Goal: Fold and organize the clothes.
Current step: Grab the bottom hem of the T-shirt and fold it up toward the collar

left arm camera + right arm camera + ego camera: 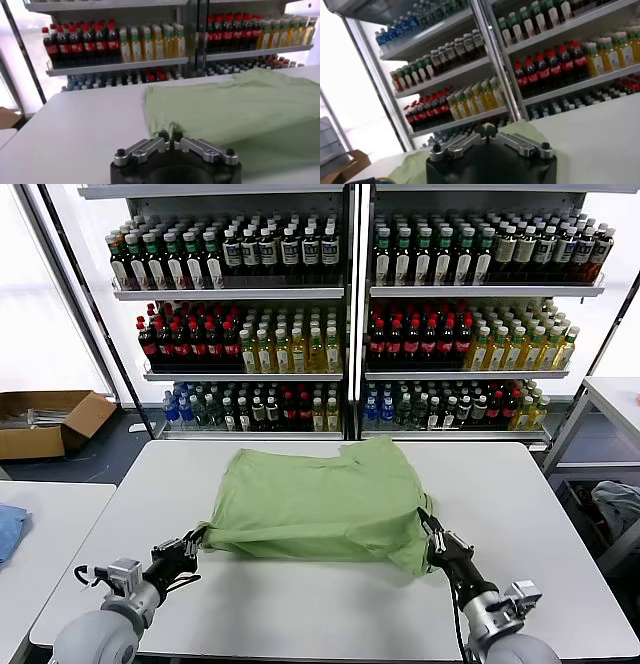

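The robot's left gripper holds the corner of the upper layer while the layer beneath reaches nearer, so it should open, take the lower layer's near corner [219,547] and pull back.
The light green polo shirt [315,499] lies on the white table [540,514], partly folded over itself, plain side up; its collar, buttons and checkered graphic are hidden. My left gripper [192,544] is shut on the shirt's near left corner, low over the table. In the left wrist view the fingertips [170,136] pinch a fold of the shirt's edge [235,110]. My right gripper [430,536] is shut on the shirt's near right corner. In the right wrist view it [486,131] pinches green fabric [520,129].
Shelves of drink bottles [350,334] stand behind the table. A cardboard box [45,422] lies on the floor at the left. A blue cloth [8,529] sits on the side table at the left. A pale bluish-grey cloth [620,506] lies at the right.
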